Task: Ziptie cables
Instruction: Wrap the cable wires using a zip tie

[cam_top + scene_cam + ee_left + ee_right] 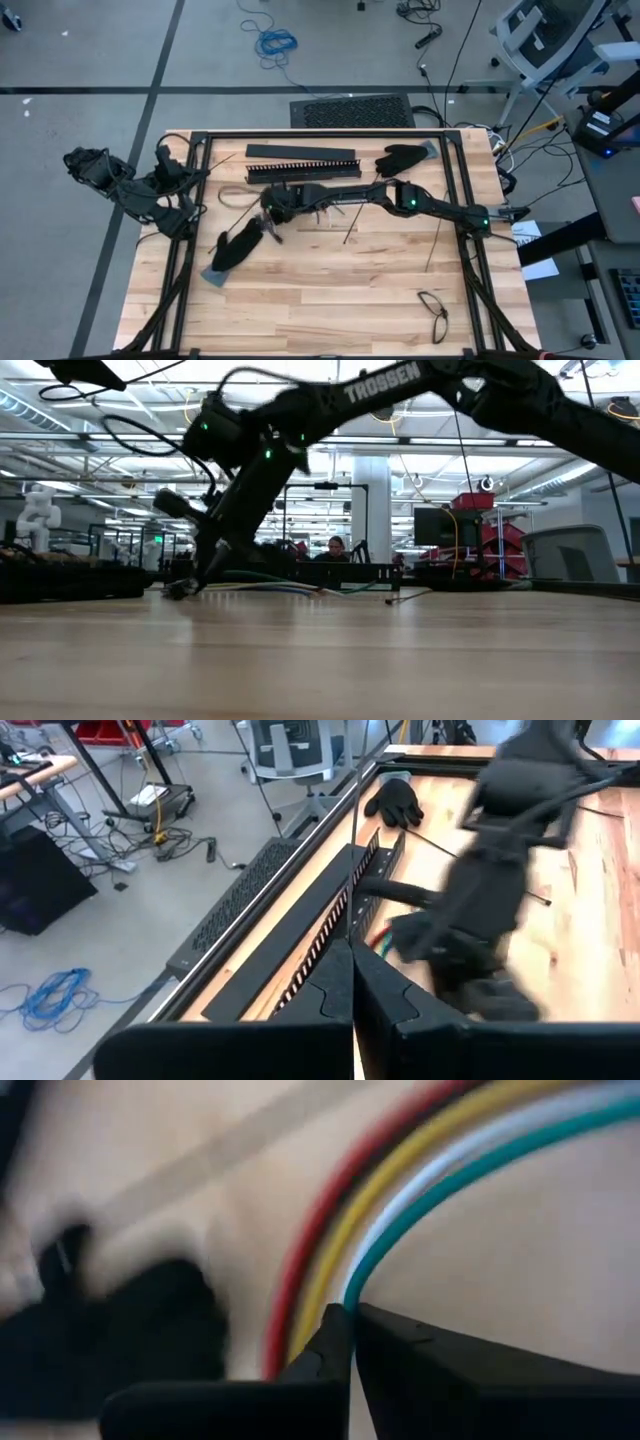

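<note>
I need to release the cables with my right gripper on the bare wood (pixel 295 242) beside the nearer black glove, toward the table's middle.
The cables (pixel 420 1170), thin red, yellow, white and green wires, lie in an arc on the table. They also show in the low view (pixel 280 587). My right gripper (pixel 350 1315) reaches across from the right, slants down at the table's left middle (pixel 268 212) and is shut at the wires. My left gripper (pixel 352 950) is folded back at the table's far left corner (pixel 198 175), raised and shut on a thin black zip tie (pixel 358 840). My right gripper has its fingertips closed where the green wire (pixel 352 1285) runs in between them; the white, yellow and red wires pass just beside the tips. The fingers slant down from the table's right. The wires lie on the table. My left gripper pinches one end of the zip tie (pixel 353 925) between its two shut fingertips. The strip sticks straight out ahead of the fingers, clear of the table.
A long black slotted bar (pixel 300 160) lies near the far edge. Black gloves lie at the far right (pixel 405 157) and left of centre (pixel 238 247). Loose black strips (pixel 352 222) (pixel 433 240) lie mid-table, and a black looped cable (pixel 433 310) near the front right.
</note>
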You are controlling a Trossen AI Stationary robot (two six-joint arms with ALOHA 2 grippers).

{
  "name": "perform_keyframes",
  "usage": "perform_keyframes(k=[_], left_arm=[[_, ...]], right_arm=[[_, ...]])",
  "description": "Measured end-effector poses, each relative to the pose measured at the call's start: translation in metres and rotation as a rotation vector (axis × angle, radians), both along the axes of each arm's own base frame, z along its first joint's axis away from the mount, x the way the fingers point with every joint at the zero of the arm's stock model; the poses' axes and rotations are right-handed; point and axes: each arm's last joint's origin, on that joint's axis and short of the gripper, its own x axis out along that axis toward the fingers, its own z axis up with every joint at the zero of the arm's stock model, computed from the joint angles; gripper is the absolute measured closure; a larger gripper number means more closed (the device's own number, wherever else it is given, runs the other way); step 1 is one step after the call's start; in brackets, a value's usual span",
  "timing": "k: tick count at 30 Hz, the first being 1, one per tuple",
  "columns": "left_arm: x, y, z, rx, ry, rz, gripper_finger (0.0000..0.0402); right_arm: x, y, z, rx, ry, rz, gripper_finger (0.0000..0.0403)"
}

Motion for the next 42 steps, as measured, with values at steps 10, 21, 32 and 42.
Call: perform_keyframes(k=[10, 21, 32, 42], left_arm=[[0.002, -0.001, -0.001, 0.006, -0.013, 0.011, 0.0401], [0.004, -0.002, 0.002, -0.011, -0.05, 0.014, 0.0401], [0.03, -0.018, -0.03, -0.002, -0.06, -0.051, 0.0401], [0.036, -0.023, -0.038, 0.015, -0.063, -0.097, 0.0401]], right_arm=[[-0.047, 0.044, 0.061, -0.139, 0.308, 0.08, 0.0402], [-0.075, 0.045, 0.161, -0.337, 0.143, -0.064, 0.0403], [-0.158, 0.048, 0.254, -0.528, 0.186, -0.289, 0.0403], [-0.213, 0.062, 0.242, -0.433, 0.119, -0.421, 0.0403]])
